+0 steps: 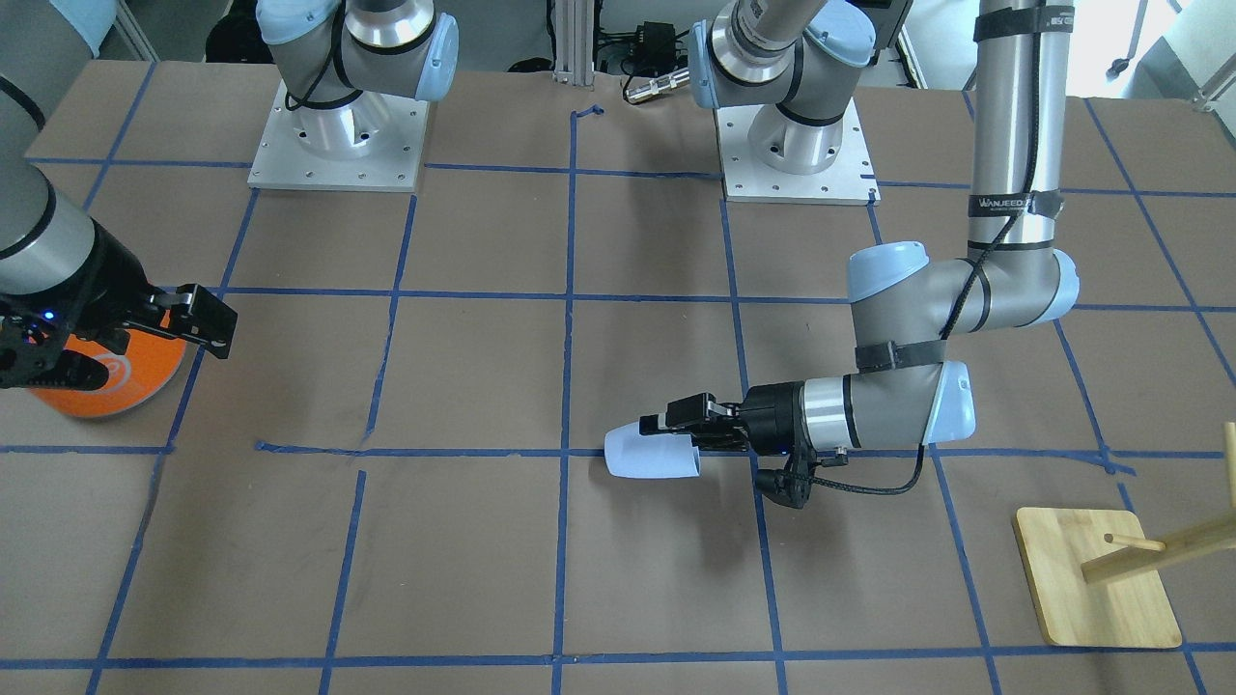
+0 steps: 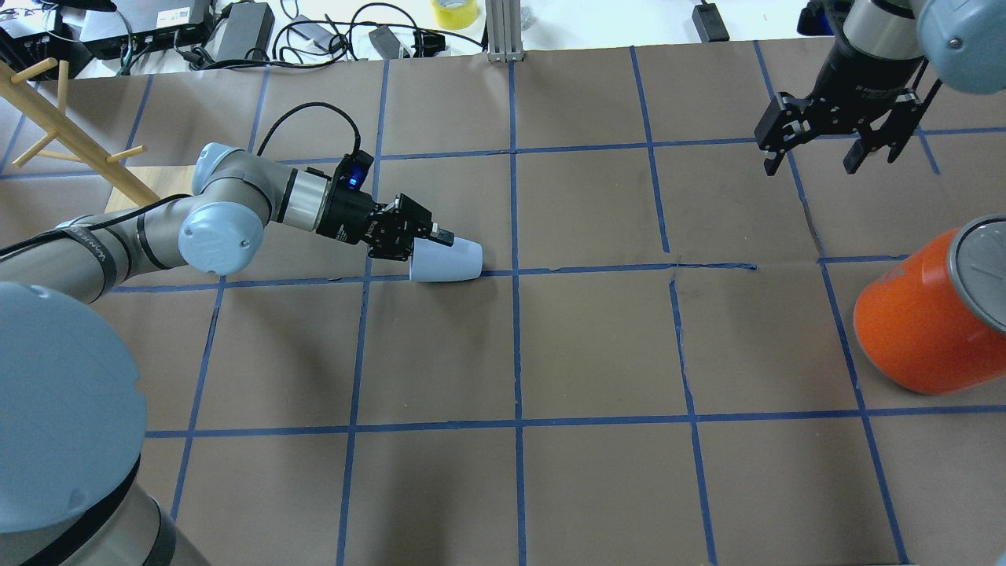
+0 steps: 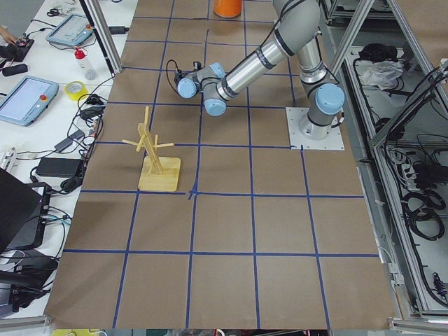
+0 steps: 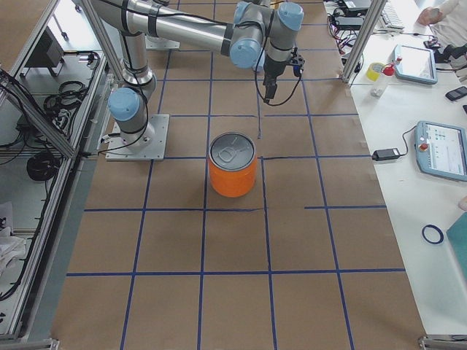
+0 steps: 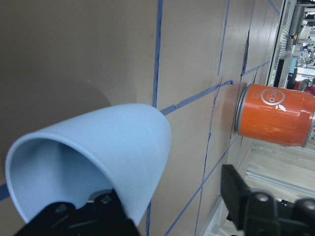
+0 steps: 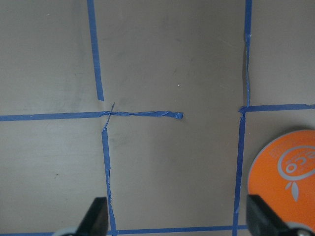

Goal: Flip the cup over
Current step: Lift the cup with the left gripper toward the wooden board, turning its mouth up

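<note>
Next, my left gripper needs to close on the cup's side, before it can set the cup upright inside the blue tape square (image 1: 876,572) beside the wooden peg rack.
The pale blue-white cup (image 2: 446,261) lies on its side on the brown table, mouth toward my left gripper (image 2: 428,242) and base toward the table's middle. It also shows in the front view (image 1: 652,455) and fills the lower left of the left wrist view (image 5: 93,162). The left gripper (image 5: 167,204) is open at the cup's rim. One finger (image 5: 93,216) sits at the mouth and the other (image 5: 246,201) stands well clear outside the wall. My right gripper (image 2: 825,157) is open and empty, high above the table beside the orange can.
A large orange can (image 2: 916,330) with a silver lid stands at the right side, partly under the right gripper (image 1: 135,347). A wooden peg rack (image 1: 1096,579) on a square base stands behind the left arm. Blue tape lines grid the table.
</note>
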Available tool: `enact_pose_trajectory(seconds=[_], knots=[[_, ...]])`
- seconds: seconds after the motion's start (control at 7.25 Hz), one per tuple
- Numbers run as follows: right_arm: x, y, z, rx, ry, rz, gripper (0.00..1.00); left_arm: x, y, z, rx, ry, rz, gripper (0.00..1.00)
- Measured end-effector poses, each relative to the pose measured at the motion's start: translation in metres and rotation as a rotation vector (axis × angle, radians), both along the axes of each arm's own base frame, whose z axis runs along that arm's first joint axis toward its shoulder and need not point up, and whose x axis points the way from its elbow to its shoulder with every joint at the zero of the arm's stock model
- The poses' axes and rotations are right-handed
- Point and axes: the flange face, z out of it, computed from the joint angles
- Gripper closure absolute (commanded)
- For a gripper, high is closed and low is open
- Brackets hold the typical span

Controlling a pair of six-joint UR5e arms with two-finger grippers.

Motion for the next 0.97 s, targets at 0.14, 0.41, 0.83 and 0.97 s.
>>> enact_pose_trajectory(seconds=[0.14,0.41,0.83,0.97], knots=[[0.009,0.006,0.012,-0.024,0.003,0.014,0.0,0.0,-0.001,0.002,-0.003,0.002,0.004,1.0],[0.015,0.011,0.022,-0.046,0.007,0.018,0.0,0.0,-0.007,0.017,0.002,0.02,0.042,1.0],[0.047,0.022,0.032,-0.068,0.014,0.055,0.0,0.016,-0.053,0.108,-0.05,-0.182,0.106,1.0],[0.064,0.027,0.035,-0.071,0.02,0.086,0.0,0.025,-0.062,0.135,-0.11,-0.352,0.091,1.0]])
